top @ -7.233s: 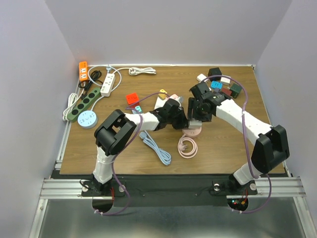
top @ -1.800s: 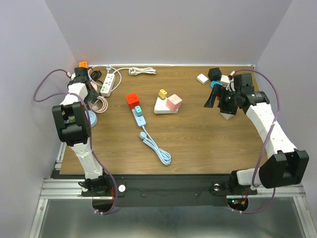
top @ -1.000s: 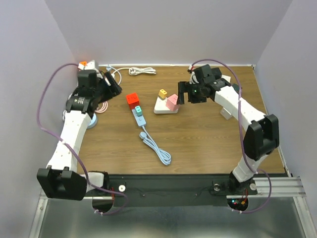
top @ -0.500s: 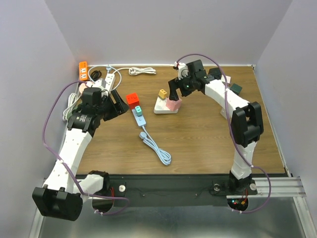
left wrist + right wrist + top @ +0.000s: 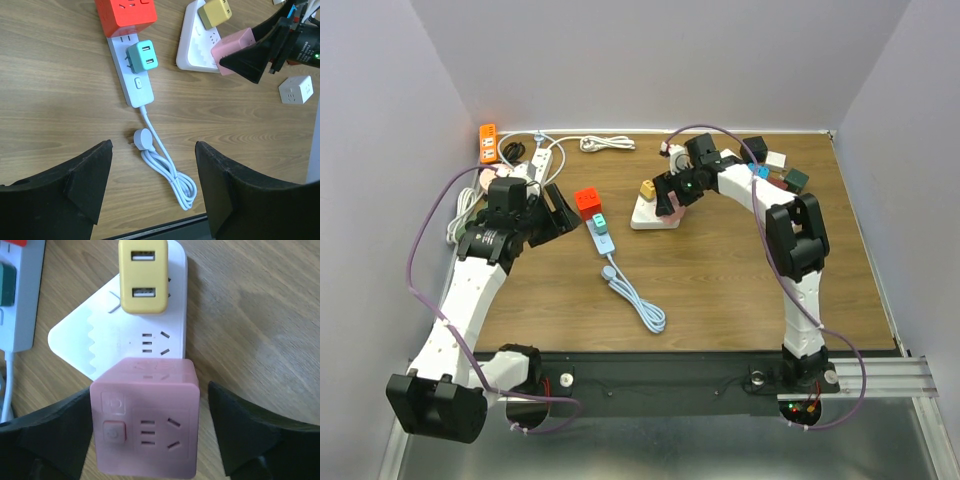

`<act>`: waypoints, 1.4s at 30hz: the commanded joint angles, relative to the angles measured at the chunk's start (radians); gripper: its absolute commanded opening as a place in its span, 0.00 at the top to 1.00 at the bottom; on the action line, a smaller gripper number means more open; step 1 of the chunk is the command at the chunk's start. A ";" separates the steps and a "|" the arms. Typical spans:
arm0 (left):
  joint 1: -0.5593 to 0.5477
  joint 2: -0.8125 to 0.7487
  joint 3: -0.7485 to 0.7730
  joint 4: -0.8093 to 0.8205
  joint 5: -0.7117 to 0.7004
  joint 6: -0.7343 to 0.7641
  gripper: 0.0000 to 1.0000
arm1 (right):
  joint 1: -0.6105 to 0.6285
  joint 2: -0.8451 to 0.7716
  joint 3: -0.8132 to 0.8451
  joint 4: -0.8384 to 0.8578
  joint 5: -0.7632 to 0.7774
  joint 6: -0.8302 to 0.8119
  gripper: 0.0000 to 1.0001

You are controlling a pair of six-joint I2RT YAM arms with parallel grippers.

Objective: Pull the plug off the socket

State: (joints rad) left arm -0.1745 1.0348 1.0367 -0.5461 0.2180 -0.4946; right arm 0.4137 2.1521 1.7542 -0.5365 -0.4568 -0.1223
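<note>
My left gripper should close next against the white socket's top [image 5: 652, 207] [image 5: 209, 37], between the yellow plug and the pink cube plug, to keep the socket steady.
A pink cube plug [image 5: 667, 206] [image 5: 145, 435] stands plugged into the near corner of a white triangular socket [image 5: 650, 217] [image 5: 100, 340], with a yellow plug [image 5: 647, 188] [image 5: 143, 275] in the socket's far end. My right gripper [image 5: 670, 198] [image 5: 150, 432] is down over the pink cube. Its left finger [image 5: 55, 435] is against the cube's side and its right finger [image 5: 250, 430] stands a little off it. My left gripper [image 5: 555, 208] [image 5: 152, 150] hangs open above the table left of centre, holding nothing.
A light blue power strip [image 5: 131, 80] with a red cube [image 5: 586, 202] and a teal plug [image 5: 601, 221] lies left of the socket, its coiled cable [image 5: 638, 303] trailing nearer. More strips [image 5: 538, 170] lie back left, loose cubes [image 5: 775, 165] back right.
My right arm swung left from the back right to the socket, and its jaws narrowed around the pink cube. The left arm came forward from the back-left corner, then held still.
</note>
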 commanded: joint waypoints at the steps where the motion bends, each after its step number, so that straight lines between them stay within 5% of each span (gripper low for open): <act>1: 0.003 -0.012 0.026 0.005 0.037 0.022 0.22 | 0.019 0.012 0.080 0.046 0.009 0.059 0.13; 4: -0.003 -0.015 0.002 0.044 0.108 0.021 0.25 | 0.025 -0.020 0.059 0.044 0.058 0.118 0.61; 5: -0.009 -0.013 -0.003 0.054 0.115 0.018 0.26 | 0.023 -0.037 0.045 0.043 0.075 0.121 0.89; 7: -0.026 -0.009 -0.015 0.072 0.121 0.011 0.26 | 0.023 -0.072 -0.022 0.043 0.078 0.151 0.99; 17: -0.259 0.128 -0.070 0.311 0.113 -0.110 0.34 | 0.042 -0.417 -0.425 0.041 0.401 0.373 0.99; 22: -0.374 0.224 -0.112 0.469 0.089 -0.163 0.41 | 0.056 -0.609 -0.614 0.066 0.388 0.549 0.99; 24: -0.401 0.287 -0.116 0.511 0.087 -0.173 0.48 | 0.085 -0.635 -0.660 0.075 0.395 0.561 1.00; 28: -0.477 0.415 -0.083 0.600 0.101 -0.187 0.84 | 0.096 -0.664 -0.762 0.096 0.389 0.582 1.00; 31: -0.543 0.514 -0.037 0.627 0.092 -0.200 1.00 | 0.103 -0.690 -0.792 0.116 0.382 0.587 1.00; 42: -0.635 0.682 -0.017 0.779 0.087 -0.266 1.00 | 0.108 -0.736 -0.845 0.139 0.362 0.587 1.00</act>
State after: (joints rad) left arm -0.8024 1.7199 0.9821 0.1452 0.3138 -0.7425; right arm 0.5121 1.4548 0.9081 -0.4515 -0.0746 0.4496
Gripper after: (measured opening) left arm 0.022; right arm 0.677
